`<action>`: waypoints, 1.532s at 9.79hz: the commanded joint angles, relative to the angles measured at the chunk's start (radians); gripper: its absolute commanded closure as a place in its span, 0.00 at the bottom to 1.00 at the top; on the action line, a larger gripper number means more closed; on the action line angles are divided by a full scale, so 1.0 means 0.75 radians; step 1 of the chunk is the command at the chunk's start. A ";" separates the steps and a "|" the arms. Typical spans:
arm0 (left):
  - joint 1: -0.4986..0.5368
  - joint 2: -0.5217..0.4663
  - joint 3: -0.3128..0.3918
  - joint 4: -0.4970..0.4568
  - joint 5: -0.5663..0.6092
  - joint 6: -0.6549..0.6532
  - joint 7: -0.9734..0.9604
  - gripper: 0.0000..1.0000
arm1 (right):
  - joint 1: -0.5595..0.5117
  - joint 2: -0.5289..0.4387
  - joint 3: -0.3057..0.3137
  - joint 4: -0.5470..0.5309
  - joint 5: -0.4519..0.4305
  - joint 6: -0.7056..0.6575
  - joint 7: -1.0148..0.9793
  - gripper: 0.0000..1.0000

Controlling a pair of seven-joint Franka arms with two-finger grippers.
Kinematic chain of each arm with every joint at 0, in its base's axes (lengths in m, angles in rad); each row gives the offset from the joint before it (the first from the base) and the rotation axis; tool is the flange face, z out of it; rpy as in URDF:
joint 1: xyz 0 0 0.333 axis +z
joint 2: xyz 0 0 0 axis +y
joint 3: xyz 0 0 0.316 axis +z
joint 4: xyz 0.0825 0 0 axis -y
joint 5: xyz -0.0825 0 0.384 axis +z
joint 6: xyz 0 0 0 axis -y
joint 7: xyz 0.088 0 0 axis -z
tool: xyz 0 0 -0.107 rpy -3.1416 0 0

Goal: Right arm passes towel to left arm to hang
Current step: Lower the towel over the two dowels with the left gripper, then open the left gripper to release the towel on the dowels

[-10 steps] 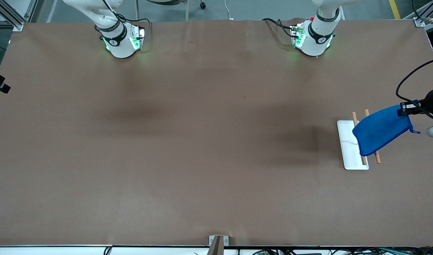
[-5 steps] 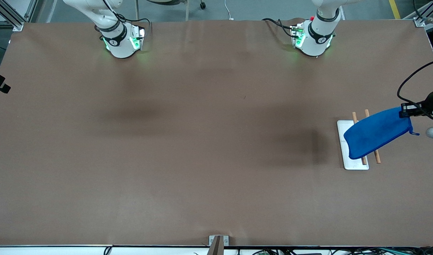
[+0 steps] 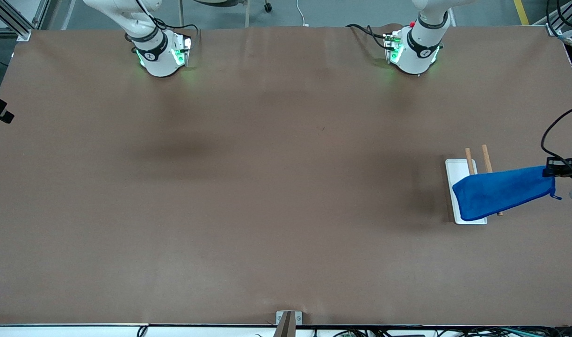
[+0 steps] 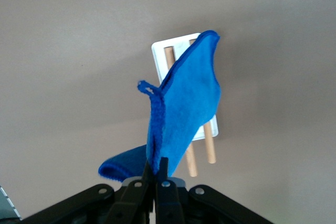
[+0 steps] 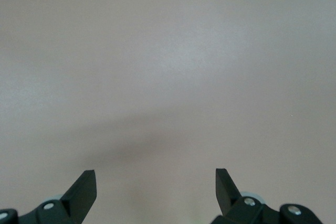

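Note:
Next, I release the blue towel from my left gripper, draped across the two wooden rods [image 4: 192, 104] above the white base.
The bright blue towel [image 3: 501, 192] hangs in the air over the rack at the left arm's end of the table. My left gripper [image 3: 550, 172] is shut on the towel's corner next to the small loop tag [image 4: 147, 87]. In the left wrist view the towel [image 4: 186, 103] hangs from my fingers [image 4: 156, 170] over the rack's two wooden rods [image 4: 199, 153]. My right gripper [image 5: 156, 182] is open and empty over bare table; only its black tip shows at the left edge of the front view.
The rack is a white flat base [image 3: 459, 180] with two wooden rods [image 3: 487, 157] above it. A black cable [image 3: 550, 133] loops above the left wrist at the table's edge. A metal bracket [image 3: 288, 318] sits at the near table edge.
My left gripper has moved toward the front camera and the table's edge with the towel. The towel has swung lower and flatter over the rack.

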 commanded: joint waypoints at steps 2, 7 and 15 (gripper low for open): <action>0.029 0.082 0.090 -0.014 -0.059 0.026 0.014 1.00 | -0.006 0.002 0.006 0.009 -0.017 -0.022 0.019 0.00; 0.094 0.086 0.119 -0.141 -0.059 0.028 0.030 0.99 | -0.006 0.002 0.006 0.009 -0.017 -0.024 0.019 0.00; 0.048 -0.059 0.028 -0.131 -0.167 0.233 -0.092 0.00 | -0.008 0.002 0.006 0.009 -0.017 -0.024 0.019 0.00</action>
